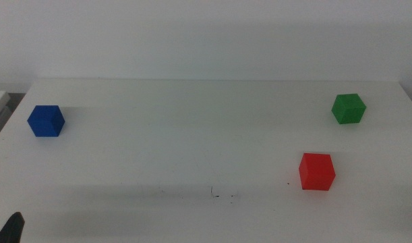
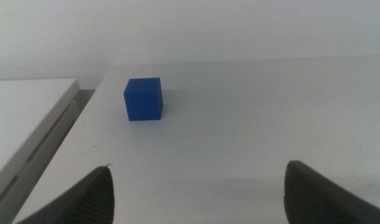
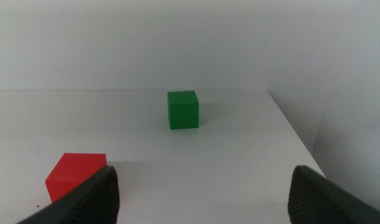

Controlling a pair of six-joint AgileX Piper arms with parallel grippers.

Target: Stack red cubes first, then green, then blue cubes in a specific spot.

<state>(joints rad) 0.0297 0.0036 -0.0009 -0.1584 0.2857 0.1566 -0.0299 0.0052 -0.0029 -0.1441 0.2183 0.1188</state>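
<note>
Next, my right gripper grips the opposite sides of the red cube (image 1: pixel 317 169) (image 3: pixel 79 171) near the black speck, because red comes first in the stack.
The red cube (image 1: pixel 317 171) rests on the white table (image 1: pixel 192 135) at the front right; the right wrist view also shows this red cube (image 3: pixel 74 175), partly behind one jaw. Further back on the right stands the green cube (image 1: pixel 348 108), which the right wrist view has as the green cube (image 3: pixel 183 109) ahead of my right gripper (image 3: pixel 202 186), open and empty. At the far left lies the blue cube (image 1: pixel 46 121), seen as the blue cube (image 2: pixel 143 99) beyond my open, empty left gripper (image 2: pixel 196 186). The spot (image 1: pixel 222 196) is a cluster of thin black marks near the front centre.
A lone black speck (image 1: pixel 289 183) lies left of the red cube. A second white surface (image 2: pixel 28 124) adjoins the table's left edge across a narrow gap. A dark tip of the left gripper (image 1: pixel 12 229) shows at the bottom left corner. The table's right edge (image 3: pixel 295 134) runs close to the green cube.
</note>
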